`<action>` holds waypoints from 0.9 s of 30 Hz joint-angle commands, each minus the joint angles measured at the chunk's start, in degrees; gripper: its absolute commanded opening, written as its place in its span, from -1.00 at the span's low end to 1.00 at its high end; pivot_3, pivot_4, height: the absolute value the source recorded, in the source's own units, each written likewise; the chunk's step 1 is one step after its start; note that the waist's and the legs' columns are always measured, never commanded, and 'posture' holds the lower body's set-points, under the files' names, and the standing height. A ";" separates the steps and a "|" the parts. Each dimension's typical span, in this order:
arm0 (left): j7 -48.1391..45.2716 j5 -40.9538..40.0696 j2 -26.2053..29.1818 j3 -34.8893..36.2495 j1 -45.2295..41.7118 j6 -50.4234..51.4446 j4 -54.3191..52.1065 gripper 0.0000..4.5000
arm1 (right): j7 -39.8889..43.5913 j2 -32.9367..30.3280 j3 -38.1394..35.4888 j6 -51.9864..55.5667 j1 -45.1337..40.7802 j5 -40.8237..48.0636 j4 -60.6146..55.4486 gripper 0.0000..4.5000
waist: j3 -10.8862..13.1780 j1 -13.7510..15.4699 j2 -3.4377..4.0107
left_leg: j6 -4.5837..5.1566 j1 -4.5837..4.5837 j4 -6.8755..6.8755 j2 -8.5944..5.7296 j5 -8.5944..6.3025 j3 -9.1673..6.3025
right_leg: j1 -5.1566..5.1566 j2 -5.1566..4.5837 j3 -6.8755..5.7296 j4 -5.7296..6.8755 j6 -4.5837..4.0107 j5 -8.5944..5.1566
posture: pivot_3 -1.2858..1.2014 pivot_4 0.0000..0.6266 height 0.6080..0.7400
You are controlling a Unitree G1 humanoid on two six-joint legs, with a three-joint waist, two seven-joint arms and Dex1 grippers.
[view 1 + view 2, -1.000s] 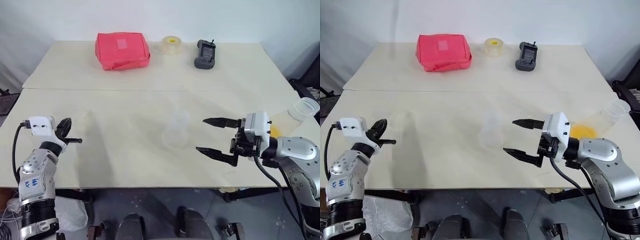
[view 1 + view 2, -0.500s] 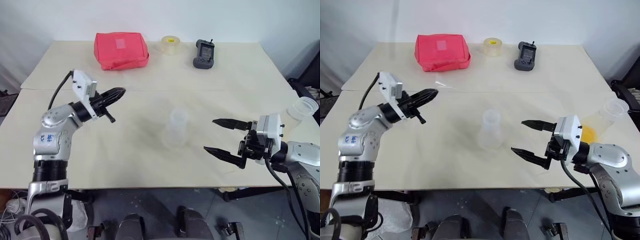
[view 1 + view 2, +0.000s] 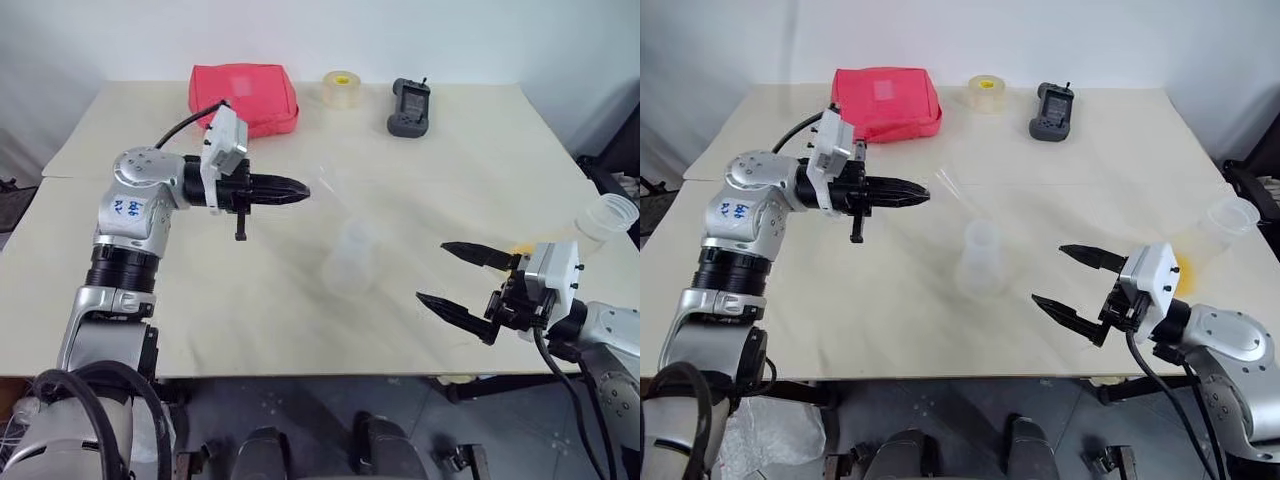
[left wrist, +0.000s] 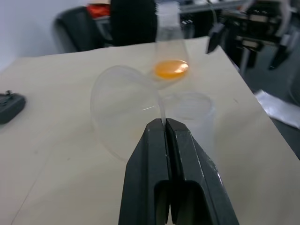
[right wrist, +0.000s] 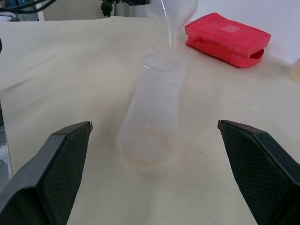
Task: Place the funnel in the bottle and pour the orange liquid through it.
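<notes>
My left gripper is going to release the clear funnel, now hanging beside the bottle's mouth, in the opening of the frosted bottle (image 3: pixel 362 218) (image 4: pixel 190 105).
The frosted bottle (image 3: pixel 350 260) stands upright in the middle of the near table. My left gripper (image 3: pixel 300 188) hovers level just left of and above the bottle's neck, shut on the rim of the clear funnel (image 4: pixel 124 108). The funnel's cup hangs off the fingertips, beside the bottle's mouth (image 4: pixel 190 101) and not in it. My right gripper (image 3: pixel 433 272) is open and empty to the right of the bottle, with its fingers (image 5: pixel 70 145) pointing at it. The orange liquid (image 4: pixel 171 68) lies in a clear flask (image 3: pixel 603 218) at the table's right edge.
A red pouch (image 3: pixel 243 98), a tape roll (image 3: pixel 342 89) and a black handheld device (image 3: pixel 409 107) lie along the far table. A seam (image 3: pixel 450 181) runs between the two tables. The flask stands close behind my right arm.
My left gripper rose from the front left edge, swung right and turned level, ending beside the bottle. The right gripper drew back a little to the right and stayed open.
</notes>
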 commanded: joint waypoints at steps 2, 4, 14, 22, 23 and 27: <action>-2.74 2.19 -1.66 -0.05 -4.25 -6.66 4.52 -0.99 | -1.15 0.23 -2.25 -1.28 1.10 0.32 -2.49 1.00 | 0.00 -0.15 0.00 | 0.02 0.01 0.00 -0.01 -0.01 0.00 | 0.02 -0.01 0.01 -0.03 0.00 0.00 | 0.03 -0.52 1.00; -3.89 2.39 -2.42 0.02 -5.24 -7.87 5.80 -0.99 | -1.74 0.34 -2.39 -1.27 1.36 0.33 -2.88 1.00 | 0.00 -0.18 0.00 | 0.03 0.01 0.00 -0.01 -0.01 -0.01 | 0.02 0.00 0.01 -0.02 0.00 0.00 | 0.03 -0.52 1.00; -6.88 6.79 -3.65 -1.04 -8.80 -16.86 12.64 -0.99 | -3.07 0.43 -1.68 -1.49 1.69 -0.56 -3.11 1.00 | 0.01 -0.10 -0.02 | 0.03 -0.01 0.00 -0.01 -0.01 -0.02 | 0.01 -0.01 0.01 -0.02 0.01 0.00 | 0.03 -0.52 1.00; -9.89 9.45 -4.45 -2.56 -12.82 -24.85 16.13 -0.99 | -3.23 0.17 -1.53 -1.08 2.09 -1.19 -3.34 1.00 | 0.02 -0.14 -0.04 | 0.05 -0.01 0.01 -0.01 -0.02 -0.03 | 0.01 0.00 0.01 -0.02 0.01 0.01 | 0.03 -0.52 1.00; -10.55 9.84 -4.47 -3.03 -13.27 -25.83 16.32 -0.99 | -3.35 0.26 -1.44 -1.02 2.07 -1.21 -3.41 1.00 | 0.02 -0.14 -0.04 | 0.05 -0.01 0.01 -0.01 -0.02 -0.03 | 0.02 0.00 0.01 -0.01 0.01 0.01 | 0.03 -0.52 1.00; -12.55 9.87 -4.38 -5.66 -14.49 -28.74 17.01 -0.99 | -3.72 0.36 -1.14 -0.86 2.13 -1.52 -3.53 1.00 | 0.02 -0.17 -0.04 | 0.05 0.00 0.00 -0.01 -0.02 -0.04 | 0.02 0.00 0.01 -0.01 0.01 0.01 | 0.03 -0.52 1.00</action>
